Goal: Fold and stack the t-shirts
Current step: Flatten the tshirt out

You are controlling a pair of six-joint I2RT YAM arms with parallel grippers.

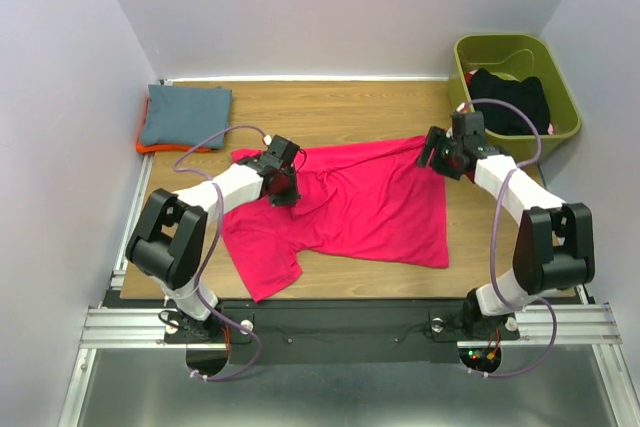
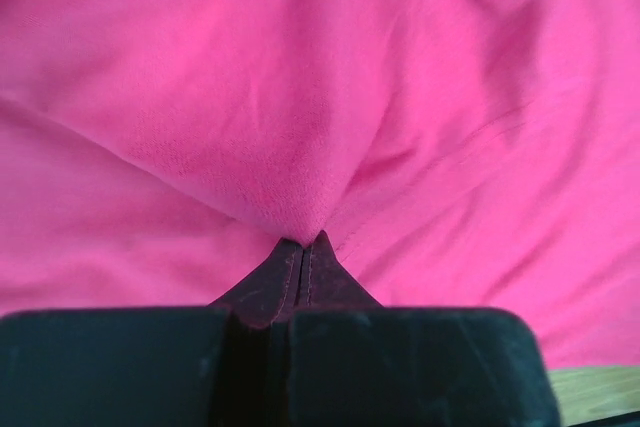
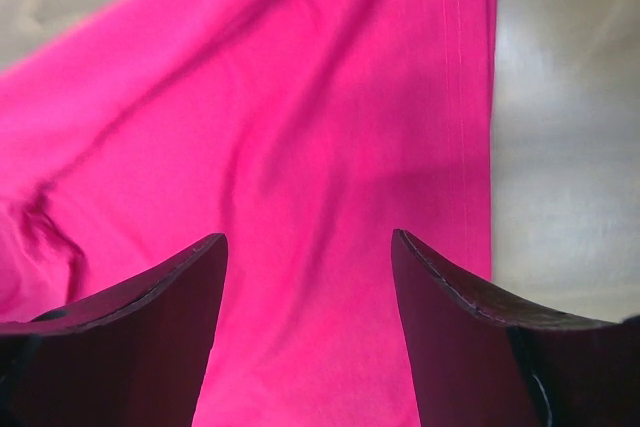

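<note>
The magenta-pink t-shirt has a far corner (image 1: 425, 137) nearest the olive-green bin. My right gripper should close on that corner.
A magenta-pink t-shirt (image 1: 370, 207) lies spread across the middle of the wooden table. My left gripper (image 1: 283, 187) sits on its left upper part, shut, with a pucker of pink cloth (image 2: 250, 97) pinched at the fingertips (image 2: 303, 242). Over the shirt's far right corner my right gripper (image 1: 437, 154) stands open; in its wrist view pink cloth (image 3: 300, 97) lies below the gap (image 3: 308, 242), with nothing between the fingers. A folded blue-grey shirt (image 1: 185, 114) rests on an orange one (image 1: 150, 147) at the back left. A black garment (image 1: 510, 102) lies in the bin.
The olive-green bin (image 1: 500, 42) stands at the back right, just behind the right arm. White walls close in the table on three sides. Bare wood (image 3: 560, 147) shows to the right of the pink shirt's hem.
</note>
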